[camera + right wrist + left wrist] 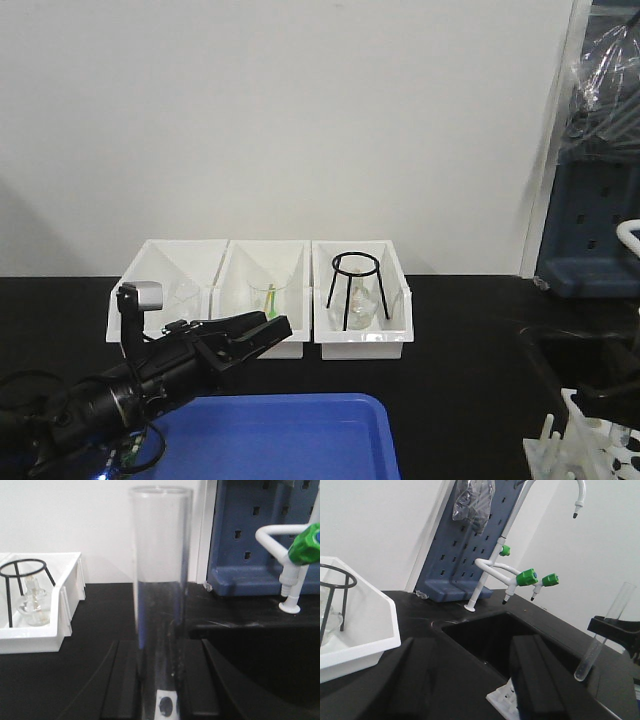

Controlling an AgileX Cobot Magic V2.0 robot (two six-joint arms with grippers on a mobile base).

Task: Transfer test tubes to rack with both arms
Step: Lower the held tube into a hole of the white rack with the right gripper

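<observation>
I need to release the test tube, now held upright over the rack, from my right gripper, upright in a hole of the white rack [611, 458], near its pegs.
My right gripper [160, 650] is shut on a clear glass test tube [161, 555] and holds it upright. A white patch of the rack [165, 706] with a round hole shows right below the tube. In the left wrist view the same tube [602, 630] hangs tilted from the black right gripper [616, 626] above the counter. The white rack [590, 452] stands at the front right corner, with pegs along its left side. My left gripper [272, 330] is open and empty over the blue tray, and a corner of the rack [501, 700] shows between its fingers [540, 680].
A blue tray [300, 440] lies at the front centre. Three white bins [360, 345] stand at the back; the right one holds a black wire tripod [355, 288] and glassware. A black sink [520, 640] lies behind the rack, with green-knobbed taps [527, 576] and a blue pegboard [465, 555].
</observation>
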